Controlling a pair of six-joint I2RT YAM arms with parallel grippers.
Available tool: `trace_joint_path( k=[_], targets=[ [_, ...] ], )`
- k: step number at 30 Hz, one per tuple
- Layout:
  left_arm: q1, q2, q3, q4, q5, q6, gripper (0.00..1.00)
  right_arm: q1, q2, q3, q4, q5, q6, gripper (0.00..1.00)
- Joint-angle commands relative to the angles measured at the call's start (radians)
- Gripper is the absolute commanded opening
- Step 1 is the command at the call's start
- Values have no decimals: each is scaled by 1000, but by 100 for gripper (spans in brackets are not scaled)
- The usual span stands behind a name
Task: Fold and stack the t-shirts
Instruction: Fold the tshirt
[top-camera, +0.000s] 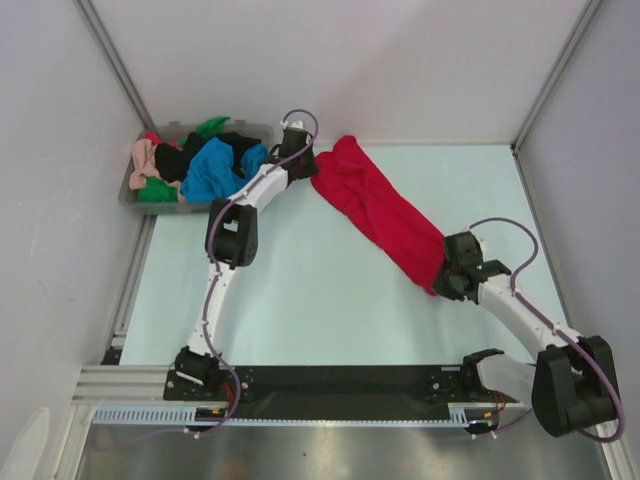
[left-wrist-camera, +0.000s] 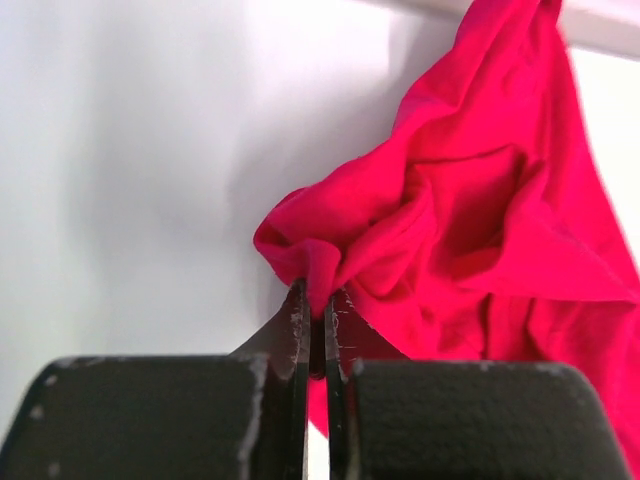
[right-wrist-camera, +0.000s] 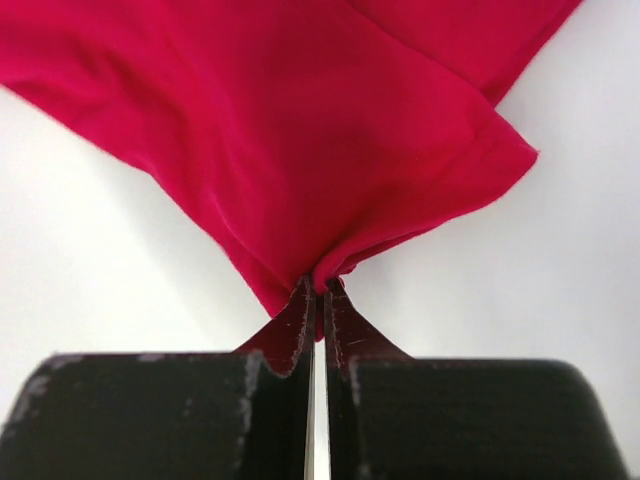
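Next, I let go of the red t-shirt's far end with my left gripper on the pale table (top-camera: 336, 160), near the back wall.
A large red t-shirt (top-camera: 380, 212) lies bunched in a diagonal band across the pale table, from back centre to front right. My left gripper (top-camera: 303, 163) is shut on the shirt's far end; in the left wrist view its jaws pinch a fold of the red t-shirt (left-wrist-camera: 470, 200) at the left gripper (left-wrist-camera: 317, 300). My right gripper (top-camera: 447, 276) is shut on the near end; in the right wrist view the red t-shirt (right-wrist-camera: 300, 120) fans out from the right gripper (right-wrist-camera: 320, 290). Other t-shirts (top-camera: 215, 165), blue, green, black and peach-pink, are piled at the back left.
The pile of shirts sits in a clear grey plastic bin (top-camera: 130, 190) at the table's back left corner. White walls with metal frame posts close in the table on three sides. A black rail (top-camera: 340, 380) runs along the near edge between the arm bases.
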Motion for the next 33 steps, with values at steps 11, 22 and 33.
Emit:
trace_joint_path(
  k=[11, 22, 33],
  targets=[
    [2, 156, 223, 272, 203, -184, 1, 641, -26, -82, -130, -19, 518, 0],
    [-35, 224, 292, 329, 151, -239, 0, 817, 158, 58, -121, -37, 540, 0],
    [-14, 132, 264, 284, 184, -153, 38, 862, 159, 128, -46, -65, 437, 22]
  ],
)
